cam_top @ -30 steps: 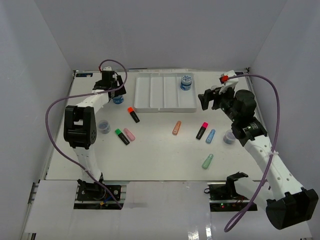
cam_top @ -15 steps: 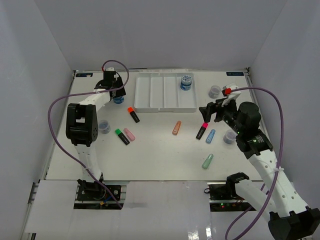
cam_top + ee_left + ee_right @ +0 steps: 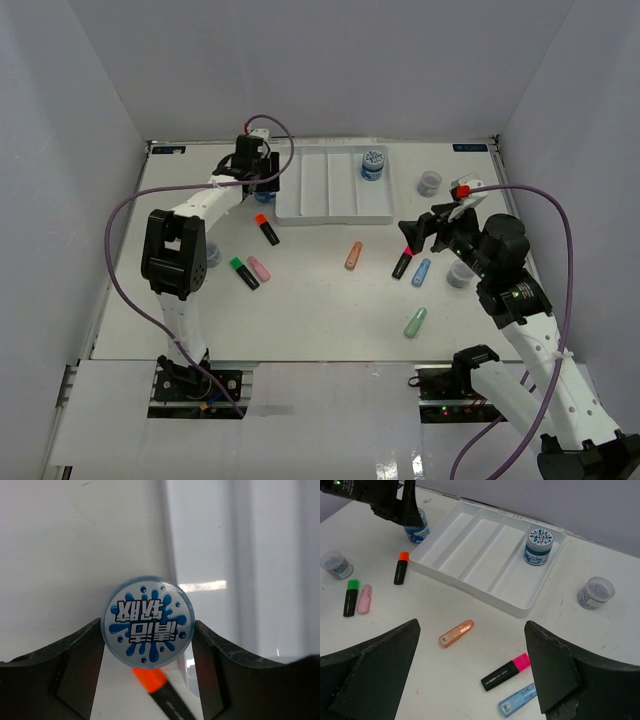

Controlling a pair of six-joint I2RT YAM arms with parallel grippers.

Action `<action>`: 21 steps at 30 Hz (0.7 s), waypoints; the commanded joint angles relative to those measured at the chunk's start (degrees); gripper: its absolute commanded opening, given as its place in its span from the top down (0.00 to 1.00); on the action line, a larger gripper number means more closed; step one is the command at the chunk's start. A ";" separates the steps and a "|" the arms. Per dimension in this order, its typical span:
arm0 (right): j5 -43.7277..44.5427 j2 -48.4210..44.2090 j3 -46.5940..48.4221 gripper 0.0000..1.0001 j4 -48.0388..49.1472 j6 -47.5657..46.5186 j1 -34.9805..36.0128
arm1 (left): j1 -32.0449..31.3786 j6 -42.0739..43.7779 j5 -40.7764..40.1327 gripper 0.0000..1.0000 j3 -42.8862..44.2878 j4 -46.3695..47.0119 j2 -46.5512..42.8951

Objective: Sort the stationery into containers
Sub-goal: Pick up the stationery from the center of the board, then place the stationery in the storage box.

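Note:
The grey jar beside the blue highlighter is next for my right gripper, which should go there and close on the jar's sides (image 3: pixel 460 276).
My left gripper (image 3: pixel 262 182) is shut on a blue-labelled jar (image 3: pixel 148 618), held just above the table at the left edge of the white four-compartment tray (image 3: pixel 310 190). A second blue jar (image 3: pixel 373 164) stands in the tray's rightmost compartment. The black highlighter with the orange cap (image 3: pixel 266 229) lies just below the held jar. My right gripper (image 3: pixel 425 228) is open and empty, above the black-pink highlighter (image 3: pixel 506 670), the blue highlighter (image 3: pixel 519 700) and the pastel orange highlighter (image 3: pixel 456 633). A mint highlighter (image 3: pixel 415 322) lies nearer.
A black-green highlighter (image 3: pixel 243 272) and a pastel pink one (image 3: pixel 259 268) lie at the left. Grey jars stand right of the tray (image 3: pixel 430 183), by my right arm (image 3: pixel 460 273) and at the left (image 3: pixel 336 564). White walls enclose the table.
My left gripper has carried the blue jar rightward to the tray's left edge. My right gripper has moved nearer and lower, over the highlighters at the centre right.

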 commanded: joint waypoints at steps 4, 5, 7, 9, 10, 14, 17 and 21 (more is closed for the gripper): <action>-2.08 -2.82 -0.43 0.09 -1.61 1.07 0.27 | -13.46 3.08 5.37 0.62 8.44 2.85 -7.10; -2.26 -3.00 -0.43 0.09 -2.13 1.07 0.26 | -14.77 3.00 5.54 0.62 9.32 3.11 -6.05; -2.61 -3.79 -0.43 0.08 -3.63 0.99 0.26 | -17.68 2.91 5.54 0.62 12.31 3.99 -4.55; -2.79 -4.58 -0.43 0.08 -4.60 0.55 0.27 | -20.04 2.99 5.37 0.62 14.77 4.17 -1.84; -2.88 -4.76 -0.43 0.08 -5.38 0.46 0.26 | -20.75 2.91 4.15 0.62 17.39 4.17 -0.95; -2.09 -6.51 -0.87 0.08 -6.27 0.02 0.35 | -23.22 1.86 5.01 0.62 22.68 5.48 3.09; -2.00 -7.04 -1.31 0.08 -6.71 -0.33 0.26 | -24.88 0.62 5.54 0.63 27.33 5.66 7.40; -2.35 -7.31 -1.57 0.08 -7.06 -0.51 0.27 | -26.91 0.71 6.95 0.61 29.54 7.50 11.79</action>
